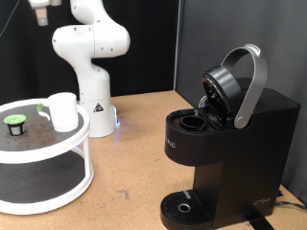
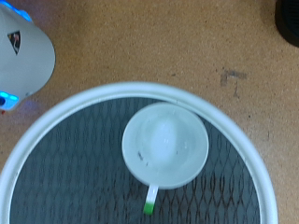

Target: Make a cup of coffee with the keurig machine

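Next, the gripper closes on the pod's green rim (image 1: 14, 120), beside the white mug on the tray's top shelf.
The cup (image 1: 63, 110) is a small white mug standing upright on the top shelf of a round white tray (image 1: 58, 153) at the exterior view's left. A small dark pod with a green rim (image 1: 14, 125) sits on the same shelf, left of the cup. The keurig machine (image 1: 230, 144) stands at the exterior view's right with its silver-handled lid (image 1: 245, 81) raised and the pod chamber (image 1: 195, 122) exposed. My gripper (image 1: 40, 10) hangs high above the tray, cut off by the top edge. The wrist view looks straight down into the empty cup (image 2: 166, 145); no fingers show there.
The white robot base (image 1: 91, 67) stands behind the tray, also in the wrist view (image 2: 23, 51). The tray has a dark mesh floor (image 2: 75, 159) and a lower shelf. Bare brown tabletop (image 1: 134, 163) lies between tray and machine.
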